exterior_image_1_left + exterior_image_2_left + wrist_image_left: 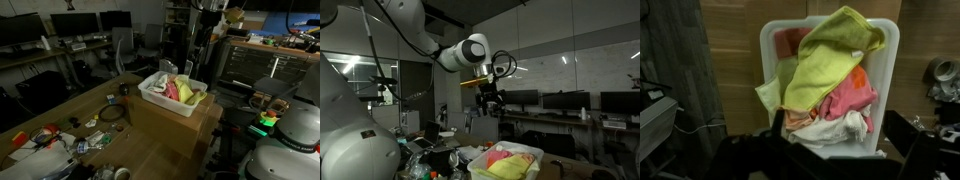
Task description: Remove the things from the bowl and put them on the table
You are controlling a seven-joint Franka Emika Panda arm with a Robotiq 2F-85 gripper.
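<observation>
Next, I move my gripper next to the yellow-green cloth's edge (179, 89) (822, 98) beside the pink cloth, around the middle of the heap, and close it there.
A white rectangular bowl (158, 97) stands on a cardboard box and also shows in the wrist view (885, 60) and in an exterior view (485, 168). It holds a heap of cloths: a yellow-green one (830, 55) on top, a pink one (852, 97), and a white one (825, 130) at the near end. The heap shows in both exterior views (183, 90) (510, 155). My gripper (490, 97) hangs in the air well above the bowl. In the wrist view its fingers (840, 140) are spread wide at either side of the bowl's near end, open and empty.
The cardboard box (175, 125) sits on a wooden table (60, 112). A black cable coil (110, 113) lies beside it, and small clutter (50, 140) covers the table's near corner. Desks with monitors (560, 102) stand behind. A metal object (943, 72) lies beside the bowl.
</observation>
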